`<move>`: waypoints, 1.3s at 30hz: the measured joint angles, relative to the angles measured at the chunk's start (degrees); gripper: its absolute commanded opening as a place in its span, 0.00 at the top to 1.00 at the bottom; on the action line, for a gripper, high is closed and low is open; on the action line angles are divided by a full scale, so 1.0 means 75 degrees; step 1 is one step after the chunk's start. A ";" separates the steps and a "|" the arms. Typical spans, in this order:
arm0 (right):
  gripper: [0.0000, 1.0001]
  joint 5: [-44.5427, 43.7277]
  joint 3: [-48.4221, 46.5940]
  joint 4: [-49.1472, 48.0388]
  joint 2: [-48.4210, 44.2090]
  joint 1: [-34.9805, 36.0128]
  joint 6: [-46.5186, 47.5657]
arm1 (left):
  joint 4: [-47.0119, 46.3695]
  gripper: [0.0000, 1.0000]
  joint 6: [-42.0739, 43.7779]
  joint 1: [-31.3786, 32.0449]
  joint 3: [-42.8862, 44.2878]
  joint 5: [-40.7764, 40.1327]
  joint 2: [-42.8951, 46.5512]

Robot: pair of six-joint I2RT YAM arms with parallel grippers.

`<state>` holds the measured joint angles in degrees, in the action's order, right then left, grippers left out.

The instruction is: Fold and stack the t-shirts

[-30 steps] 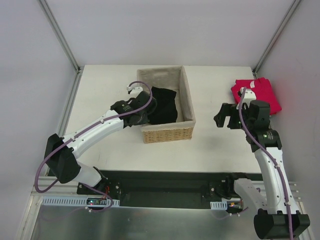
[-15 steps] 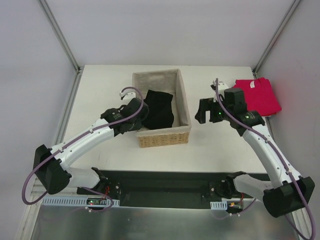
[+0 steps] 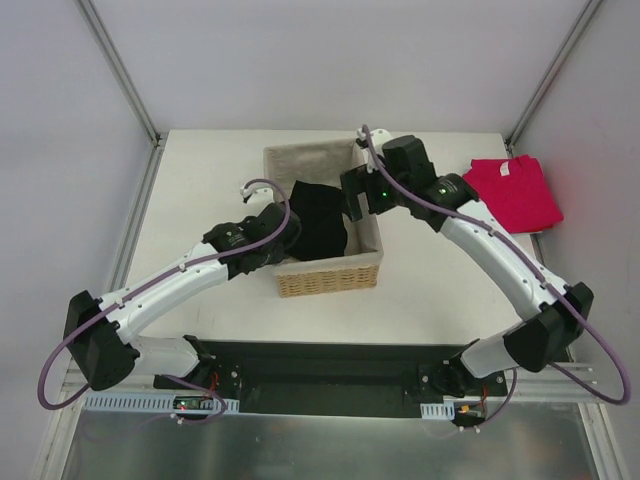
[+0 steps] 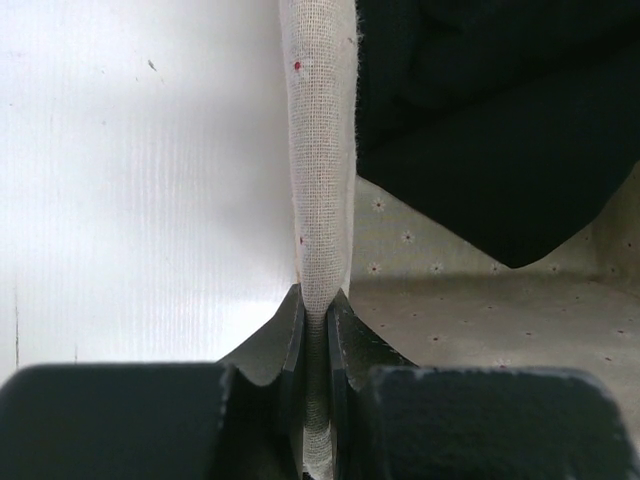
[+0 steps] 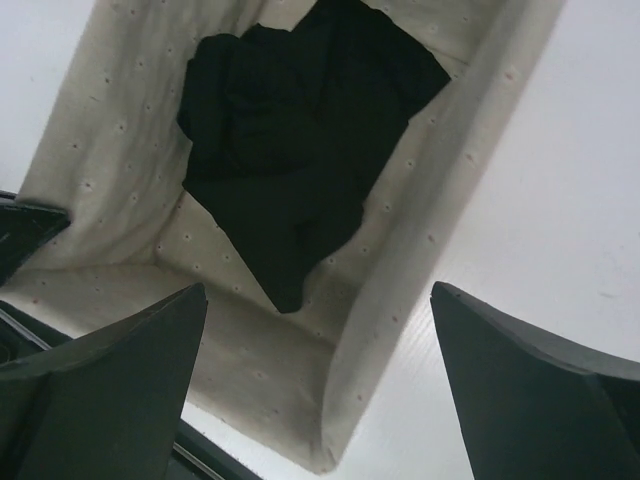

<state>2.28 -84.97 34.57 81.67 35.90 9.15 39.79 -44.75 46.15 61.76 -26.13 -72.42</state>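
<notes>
My right gripper is to act next. It should go to the black t-shirt's pointed corner (image 3: 340,248) (image 5: 286,285) by the near side of the basket and close there.
A black t-shirt (image 3: 318,222) lies crumpled inside the wicker basket (image 3: 330,275); the wrist views show it as dark cloth (image 4: 500,130) (image 5: 300,150) on the pale dotted lining. A pinkish-red t-shirt (image 3: 515,192) lies folded flat on the table at the back right. My left gripper (image 3: 285,231) (image 4: 316,295) is shut on the cloth-lined left wall (image 4: 320,150) of the basket. Above the basket's right rim (image 5: 440,200) my right gripper (image 3: 352,195) (image 5: 318,290) hangs wide open, looking down at the black shirt and holding nothing.
The basket stands in the middle of the white table (image 3: 210,180). Metal frame posts (image 3: 120,70) rise at the back corners. A black rail (image 3: 330,365) with the arm bases runs along the near edge.
My right arm has swung left, from beside the red shirt to over the basket's right rim. The left gripper, still clamped on the wall, drew the basket slightly left and nearer.
</notes>
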 measured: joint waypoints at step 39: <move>0.18 0.0533 -0.0758 0.0455 0.3736 0.0804 0.0131 | 0.1810 0.22 0.0256 0.0201 0.1451 -0.0213 0.2480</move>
<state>6.28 -90.65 37.98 109.69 41.93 10.13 53.36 -42.83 47.66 72.64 -27.73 -53.82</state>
